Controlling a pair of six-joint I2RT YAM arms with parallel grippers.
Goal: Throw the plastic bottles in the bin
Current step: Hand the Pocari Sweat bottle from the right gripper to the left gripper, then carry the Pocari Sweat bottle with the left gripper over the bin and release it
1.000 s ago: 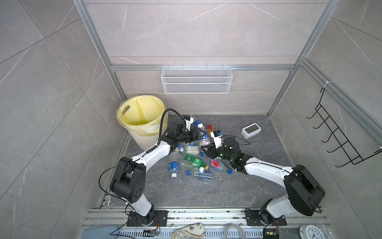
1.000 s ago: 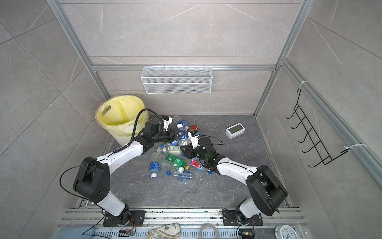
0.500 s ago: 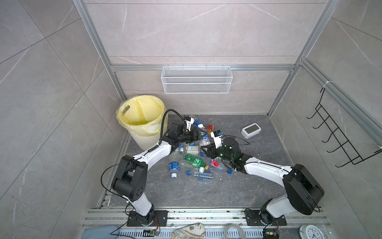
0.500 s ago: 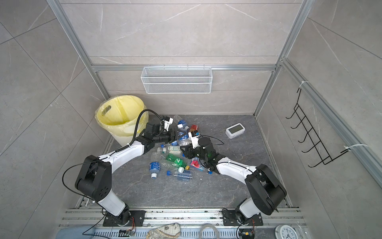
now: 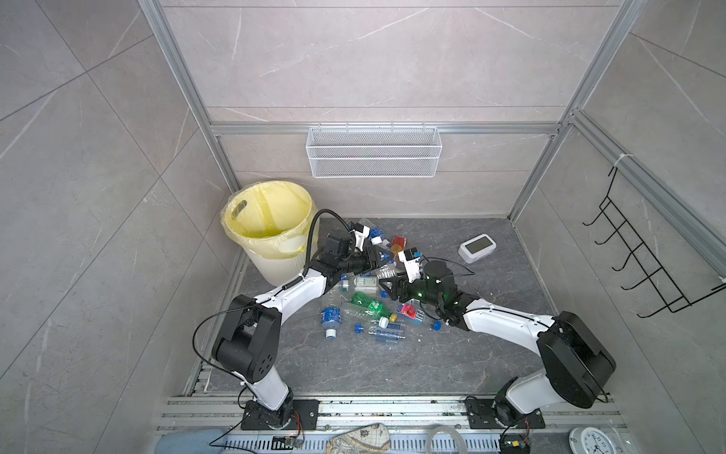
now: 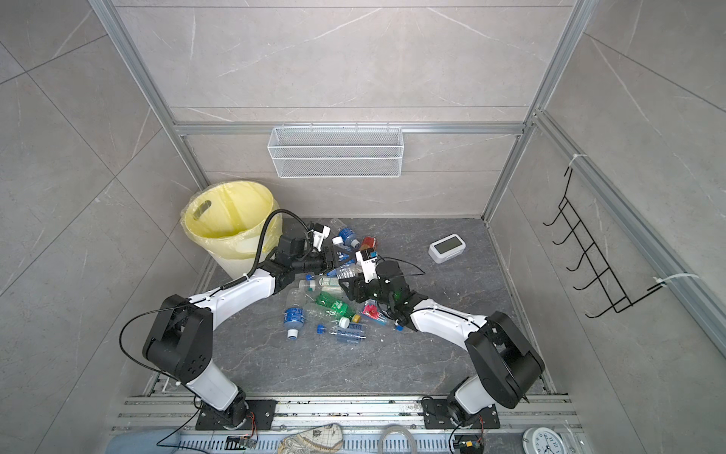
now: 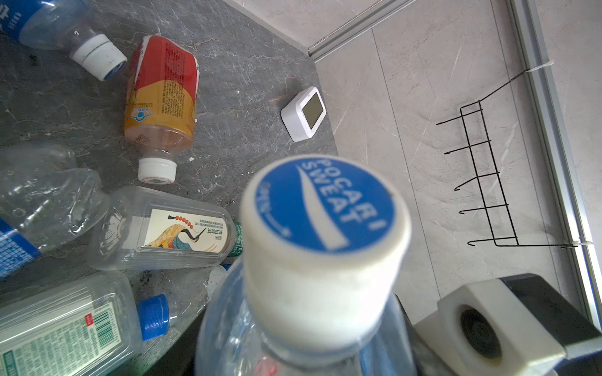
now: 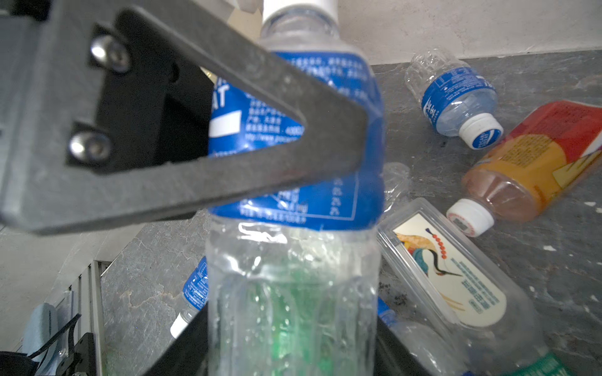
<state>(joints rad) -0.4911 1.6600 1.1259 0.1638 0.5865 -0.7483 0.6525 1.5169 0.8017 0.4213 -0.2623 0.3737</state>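
Note:
I need to let go of the clear bottle with the blue label with my left gripper above the yellow liner of the bin (image 5: 275, 217).
A clear plastic bottle (image 8: 293, 146) with a blue label and a white-and-blue cap (image 7: 325, 228) hangs above the pile between my two grippers. My left gripper (image 5: 377, 257) (image 7: 299, 341) is shut on its labelled body; one dark finger (image 8: 228, 156) lies across the label. The bottle's base sits between the jaws of my right gripper (image 5: 389, 287) (image 8: 293, 341), but I cannot tell whether they press on it. Several bottles lie on the floor below: an orange-red one (image 7: 161, 97), a green one (image 5: 367, 304), a flat clear one (image 8: 449, 270). The bin (image 5: 275, 271), lined in yellow, stands at the back left.
A white digital clock (image 5: 477, 247) sits on the dark floor to the right of the pile. A white wire basket (image 5: 373, 157) hangs on the back wall and a black hook rack (image 5: 644, 267) on the right wall. The bin is close behind the left arm.
My left gripper has edged a little to the right, closer to the right gripper, over the pile. The right arm has hardly moved.

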